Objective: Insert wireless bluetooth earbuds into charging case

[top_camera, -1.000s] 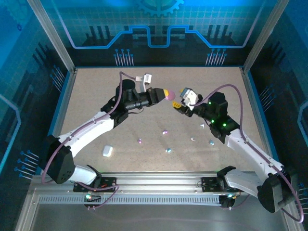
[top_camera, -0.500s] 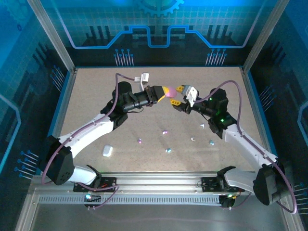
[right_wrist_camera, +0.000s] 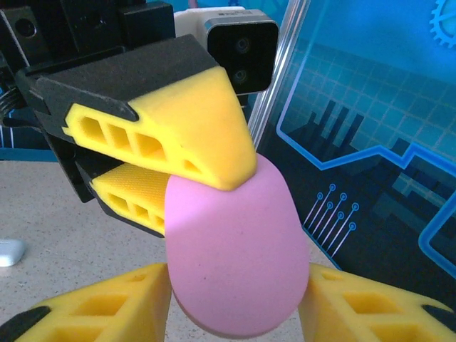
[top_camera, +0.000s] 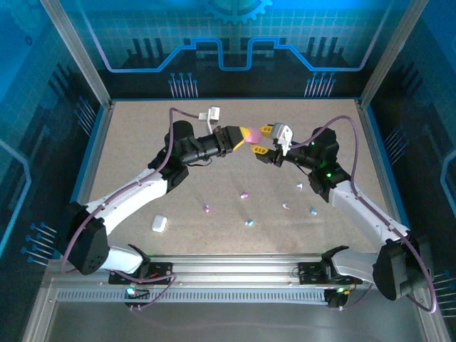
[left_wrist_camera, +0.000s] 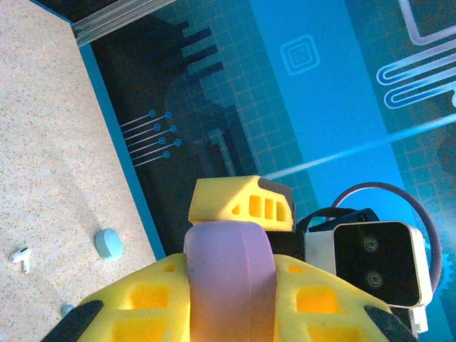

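Note:
The left gripper's fingers cover the pink case's wide sides, so the robot's right gripper will hold the pink case while the left gripper takes its narrow sides [right_wrist_camera: 299, 231].
A pink pebble-shaped charging case [top_camera: 253, 142] hangs in the air above the middle back of the table, with my left gripper [top_camera: 244, 137] shut on its wide flat faces. In the left wrist view the case [left_wrist_camera: 229, 271] stands edge-on between the yellow fingers. My right gripper [top_camera: 262, 140] is open, and its fingers flank the narrow side edges of the case [right_wrist_camera: 235, 249] very closely. Tiny earbuds lie on the table: purple ones [top_camera: 244, 194] [top_camera: 206, 208], light blue ones [top_camera: 249, 222] [top_camera: 312, 211] and white ones [top_camera: 299, 187] [top_camera: 286, 206].
A white case [top_camera: 158, 224] lies on the table at the front left. A metal rail [top_camera: 235, 271] runs along the near edge, by the arm bases. Blue walls and aluminium posts [top_camera: 75, 53] enclose the table.
My right gripper has moved left and up, bringing its open fingers around the pink case. The left gripper has shifted slightly, still holding the case.

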Robot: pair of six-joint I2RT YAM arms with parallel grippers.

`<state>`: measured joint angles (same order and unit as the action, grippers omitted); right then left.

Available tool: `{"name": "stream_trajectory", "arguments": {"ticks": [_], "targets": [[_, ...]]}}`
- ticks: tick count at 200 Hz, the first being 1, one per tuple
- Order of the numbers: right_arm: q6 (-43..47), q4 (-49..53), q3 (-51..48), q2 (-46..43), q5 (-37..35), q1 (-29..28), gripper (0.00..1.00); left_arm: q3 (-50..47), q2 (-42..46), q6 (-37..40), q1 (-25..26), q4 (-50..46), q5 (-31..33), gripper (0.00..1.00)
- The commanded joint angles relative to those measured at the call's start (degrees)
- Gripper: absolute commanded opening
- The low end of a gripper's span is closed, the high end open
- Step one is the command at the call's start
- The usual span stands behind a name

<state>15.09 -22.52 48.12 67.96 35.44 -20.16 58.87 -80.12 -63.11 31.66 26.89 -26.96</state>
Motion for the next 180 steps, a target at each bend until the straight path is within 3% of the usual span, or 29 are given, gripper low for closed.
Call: {"name": "stream_trajectory", "arguments": {"ticks": [1,24,92,116,140,180], "targets": [[-1.0,-3.2,1.9,-0.2,1.7,0.7,0.51,-0.1,1.5,-0.9,-0.2,1.8,-1.6,0.15],[-0.9,-3.1,1.9,-0.2,1.9,0.7,0.51,-0.1,1.5,-0.9,-0.3,1.8,-1.6,0.15],[-0.4,2.6,5.0,0.0,7.5,1.2,0.36,-0.2,1.3,-0.2,-0.2,1.5,-1.3,0.17],[-0.3,6.4,6.3,0.3,9.2,1.4,0.33,0.1,1.5,1.6,-0.2,0.5,-1.2,0.31],[0.4,14.0,9.3,1.4,12.3,1.8,0.33,0.7,2.6,6.6,-0.3,-2.5,-0.6,0.52],[0.7,29.0,17.2,4.8,19.4,2.8,0.32,-1.6,7.6,31.6,-0.4,-6.4,1.2,0.69]]}}
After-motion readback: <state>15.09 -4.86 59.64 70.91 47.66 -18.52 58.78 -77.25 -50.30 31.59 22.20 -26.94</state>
